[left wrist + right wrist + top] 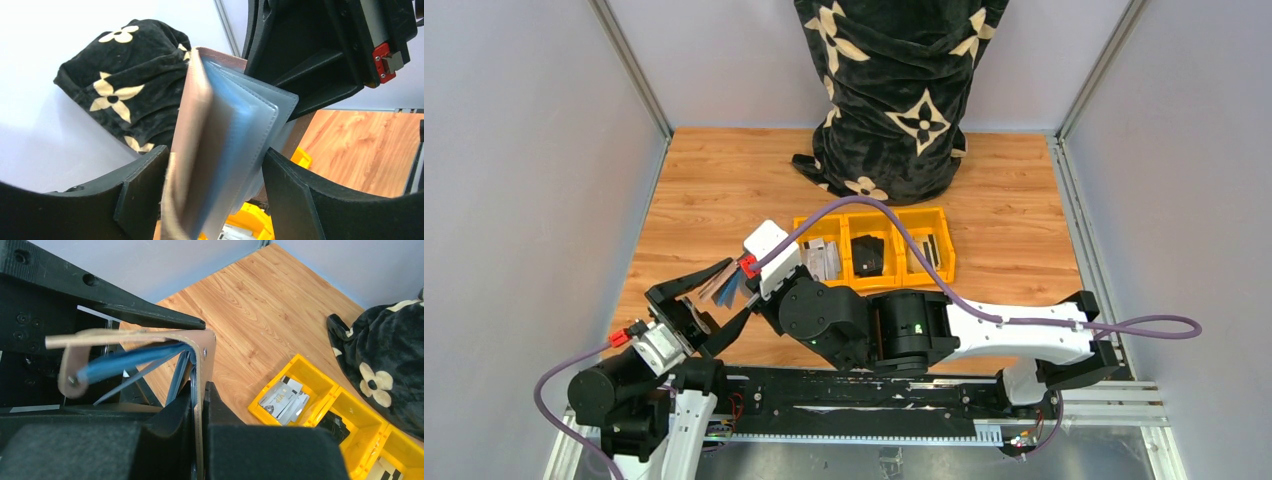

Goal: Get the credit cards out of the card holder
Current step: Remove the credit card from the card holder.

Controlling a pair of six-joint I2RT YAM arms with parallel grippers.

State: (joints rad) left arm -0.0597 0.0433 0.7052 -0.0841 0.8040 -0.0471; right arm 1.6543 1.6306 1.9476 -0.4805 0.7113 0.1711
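The blue-grey leaves fan loose beyond the cover in the robot's right gripper, so the left gripper needs to first take the card holder by its strap end (pixel 71 374).
The taupe card holder (pixel 717 285) hangs open in the air between both grippers. My right gripper (pixel 746 268) is shut on one taupe cover (pixel 205 355), its fingertips (pixel 199 390) pinching the cover's edge. My left gripper (pixel 724 292) stands part open around the fanned holder (pixel 192 145). One left finger (pixel 145 190) touches the other cover, the other finger (pixel 300 195) touches the blue-grey leaves (pixel 240 130). I cannot tell whether cards sit inside the leaves. Several silvery credit cards (pixel 824 258) lie in the left compartment of the yellow tray, also seen from the right wrist (pixel 285 397).
The yellow three-compartment tray (pixel 944 245) sits mid-table, with a small black item (pixel 867 254) in its middle compartment and flat items (pixel 927 250) in the right one. A black flowered cloth bag (pixel 894 90) stands behind it. Grey walls enclose the table.
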